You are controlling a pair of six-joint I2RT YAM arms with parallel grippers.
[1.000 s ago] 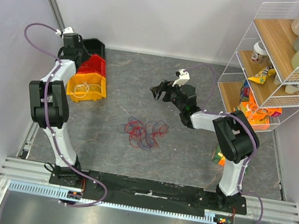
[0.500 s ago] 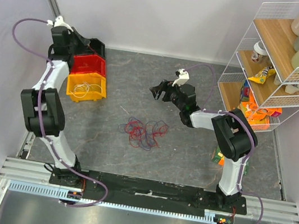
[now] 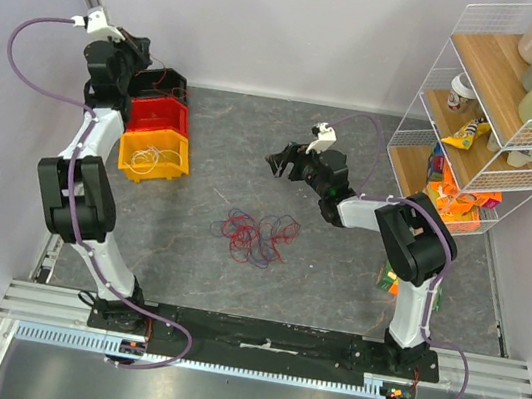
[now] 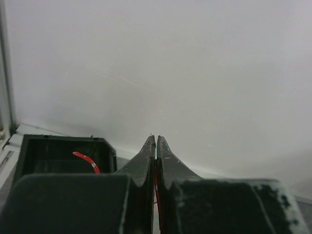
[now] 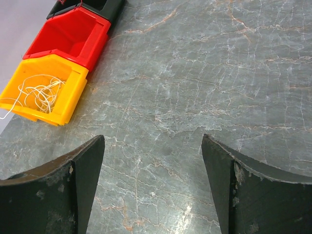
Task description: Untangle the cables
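Note:
My left gripper needs to drop the thin red cable inside the red bin (image 3: 162,116), between the black and yellow bins.
A tangle of red and dark purple-blue cables (image 3: 257,236) lies on the grey table in the top view. A white cable (image 3: 154,156) sits in the yellow bin; it also shows in the right wrist view (image 5: 41,92). My left gripper (image 3: 141,66) is at the back left over the black bin (image 3: 171,83), shut on a thin red cable (image 4: 156,183) that runs between the jaws. The loose end of this red cable (image 4: 85,158) sticks out in the air over the black bin (image 4: 29,151). My right gripper (image 3: 277,161) is open and empty above bare table, behind the tangle (image 5: 152,139).
Yellow (image 3: 171,170), red (image 3: 158,114) and black bins stand in a row at the back left; the yellow (image 5: 53,78) and red (image 5: 68,39) ones show in the right wrist view. A wire shelf (image 3: 492,114) with bottles and packets stands at the right. The back wall is close behind the left gripper.
My left arm has swung back and up, from over the red bin to over the black bin near the wall. The right arm and the tangle have not moved.

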